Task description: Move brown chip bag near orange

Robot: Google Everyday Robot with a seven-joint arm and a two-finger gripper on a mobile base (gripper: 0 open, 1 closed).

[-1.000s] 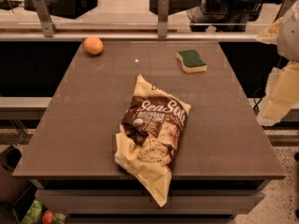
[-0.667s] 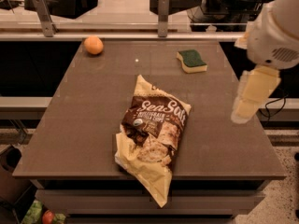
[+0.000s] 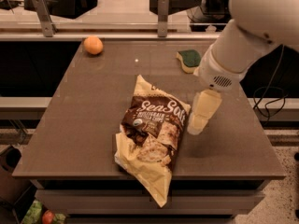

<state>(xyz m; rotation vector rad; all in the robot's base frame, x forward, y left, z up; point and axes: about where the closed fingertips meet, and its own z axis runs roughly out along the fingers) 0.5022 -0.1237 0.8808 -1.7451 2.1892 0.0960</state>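
Observation:
The brown chip bag is next, and my gripper will move to it and close across the middle of its dark panel (image 3: pixel 153 127).
The brown chip bag (image 3: pixel 152 134) lies flat on the brown table (image 3: pixel 79 125), near the front edge and a little right of centre. Its dark "Sea Salt" panel faces up, and its lower corner hangs over the front edge. The orange (image 3: pixel 93 45) sits at the table's far left corner, well away from the bag. My gripper (image 3: pixel 195 126), cream-coloured, hangs from the white arm (image 3: pixel 243 41) coming in from the upper right. It points down just right of the bag's upper right edge, close above the table. It holds nothing that I can see.
A green-and-yellow sponge (image 3: pixel 189 59) lies at the far right of the table, partly behind my arm. Two metal posts (image 3: pixel 43 9) (image 3: pixel 162 13) stand on the counter behind. A small red fruit (image 3: pixel 47 217) lies on the floor at the bottom left. Cables (image 3: pixel 271 101) hang at the right.
My arm has swung in from the right edge of the view, over the table, and down. The gripper now sits beside the bag. The bag, orange and sponge have not moved.

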